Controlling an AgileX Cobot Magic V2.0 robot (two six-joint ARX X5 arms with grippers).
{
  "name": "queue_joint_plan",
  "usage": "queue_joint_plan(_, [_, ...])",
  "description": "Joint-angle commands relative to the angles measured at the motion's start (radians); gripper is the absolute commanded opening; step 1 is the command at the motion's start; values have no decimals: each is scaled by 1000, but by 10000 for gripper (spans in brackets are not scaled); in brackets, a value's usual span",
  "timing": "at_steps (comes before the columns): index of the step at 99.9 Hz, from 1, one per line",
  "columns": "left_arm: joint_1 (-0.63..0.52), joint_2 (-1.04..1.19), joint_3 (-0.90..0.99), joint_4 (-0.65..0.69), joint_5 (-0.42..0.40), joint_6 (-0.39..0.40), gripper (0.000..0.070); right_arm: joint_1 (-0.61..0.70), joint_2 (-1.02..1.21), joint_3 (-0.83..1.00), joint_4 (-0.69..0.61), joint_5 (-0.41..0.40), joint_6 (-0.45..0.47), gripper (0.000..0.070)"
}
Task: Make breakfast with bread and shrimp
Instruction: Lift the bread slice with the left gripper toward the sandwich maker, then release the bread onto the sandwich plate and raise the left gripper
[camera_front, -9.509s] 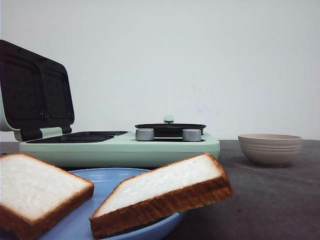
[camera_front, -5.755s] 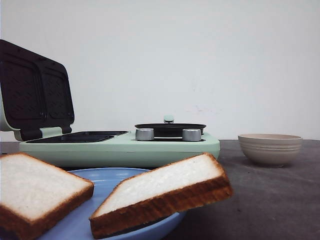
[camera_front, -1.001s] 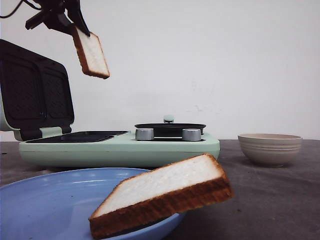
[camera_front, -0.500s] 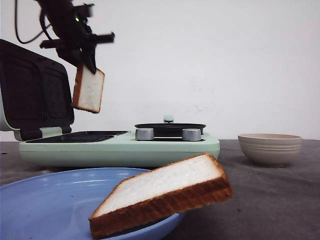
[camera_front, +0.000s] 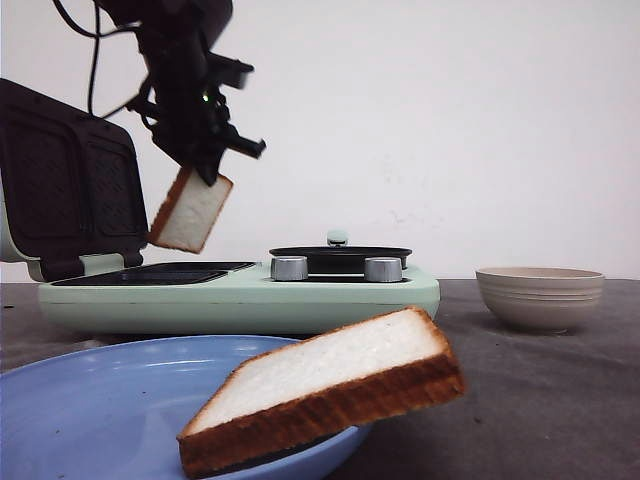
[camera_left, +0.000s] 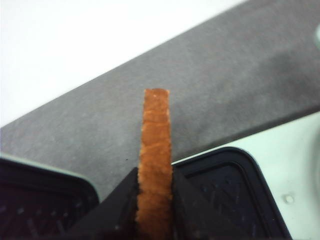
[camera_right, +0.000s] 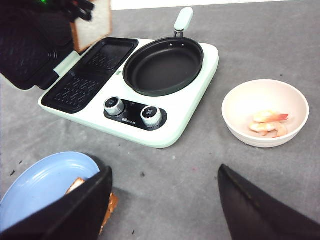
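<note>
The bread slice, now tilted just above the grill wells, will be released by my left gripper on the sandwich maker's dark grill well (camera_front: 181, 263) (camera_left: 190, 227), between the raised lid and the frying pan.
My left gripper (camera_front: 205, 170) is shut on one bread slice (camera_front: 190, 212), which hangs tilted just above the open sandwich maker's grill wells (camera_front: 160, 271). In the left wrist view the slice's brown crust edge (camera_left: 156, 145) stands pinched between the black fingers (camera_left: 117, 202). The other bread slice (camera_front: 330, 385) leans on the rim of a blue plate (camera_front: 90, 410). A few orange-pink shrimp (camera_right: 269, 122) lie in the beige bowl (camera_right: 235, 97). My right gripper (camera_right: 165, 170) is open over bare grey table, between the plate (camera_right: 40, 182) and the bowl.
The mint-green sandwich maker (camera_front: 240, 295) has its dark lid (camera_front: 70, 180) raised at the left. A black frying pan (camera_right: 162, 65) and two silver knobs (camera_right: 150, 114) take up its right half. The beige bowl (camera_front: 540, 297) stands to the right of it.
The left gripper took one slice off the blue plate and raised it. Over the last second it moved right and down with it, towards the grill wells.
</note>
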Motion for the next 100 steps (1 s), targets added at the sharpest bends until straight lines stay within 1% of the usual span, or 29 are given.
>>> queue_joint_plan(1, [-10, 34, 32, 21, -29, 31, 3, 0, 3, 13, 2, 13, -17, 407])
queue_joint_plan(22, [-16, 77, 32, 17, -101, 96, 3, 0, 3, 12, -5, 15, -29, 407])
queue_joint_plan(26, [-16, 82, 32, 17, -104, 105, 3, 0, 3, 12, -5, 15, -29, 408])
queue_joint_plan(51, [-20, 111, 32, 15, -108, 105, 3, 0, 4, 12, -5, 19, -33, 407])
queue_joint_plan(69, [-28, 126, 32, 16, -80, 100, 3, 0, 4, 12, -5, 20, -34, 407])
queue_joint_plan(88, [-33, 142, 32, 14, -78, 100, 3, 0, 4, 12, -4, 23, -35, 407])
queue_joint_plan(100, [-33, 152, 32, 0, -77, 68, 3, 0, 4, 12, -4, 37, -37, 407])
